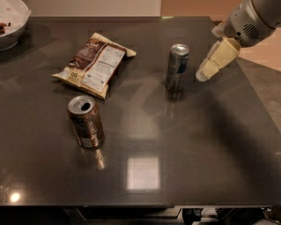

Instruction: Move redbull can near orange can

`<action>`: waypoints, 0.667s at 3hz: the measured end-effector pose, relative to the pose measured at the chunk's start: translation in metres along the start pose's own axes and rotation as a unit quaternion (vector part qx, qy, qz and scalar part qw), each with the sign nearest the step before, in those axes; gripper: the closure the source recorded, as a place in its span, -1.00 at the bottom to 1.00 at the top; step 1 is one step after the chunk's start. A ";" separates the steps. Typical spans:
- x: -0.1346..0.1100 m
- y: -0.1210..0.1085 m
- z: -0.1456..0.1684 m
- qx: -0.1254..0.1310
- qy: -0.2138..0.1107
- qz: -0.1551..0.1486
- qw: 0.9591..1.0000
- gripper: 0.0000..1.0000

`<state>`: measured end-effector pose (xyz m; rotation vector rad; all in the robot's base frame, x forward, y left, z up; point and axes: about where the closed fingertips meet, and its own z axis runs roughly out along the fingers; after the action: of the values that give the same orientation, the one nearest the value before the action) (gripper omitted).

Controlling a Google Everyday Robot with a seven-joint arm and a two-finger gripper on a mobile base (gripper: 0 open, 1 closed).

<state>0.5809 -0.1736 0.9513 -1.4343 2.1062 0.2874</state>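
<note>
I will close my gripper on the upper part of the redbull can [178, 59], just below its top, to carry it toward the orange can.
The redbull can [177, 67], slim and silver with a blue patch, stands upright right of the middle of the dark table [201, 144]. The orange can [86, 121], shorter and coppery brown with a silver top, stands upright at the front left, well apart from the redbull can. My gripper [203, 74], cream-coloured, hangs from the grey arm at the upper right, just right of the redbull can and not touching it.
A brown chip bag [96, 63] lies flat at the back left of centre, behind the orange can and to the left of the redbull can. A white bowl [7, 25] with food sits at the far back left corner. The table's right edge runs close under the arm.
</note>
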 end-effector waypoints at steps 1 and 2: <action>-0.014 -0.005 0.019 -0.005 -0.040 0.002 0.999 -1.00; -0.026 -0.010 0.033 -0.011 -0.069 0.005 0.998 -1.00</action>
<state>0.6076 -0.1416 0.9408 -1.3760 2.0064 0.4032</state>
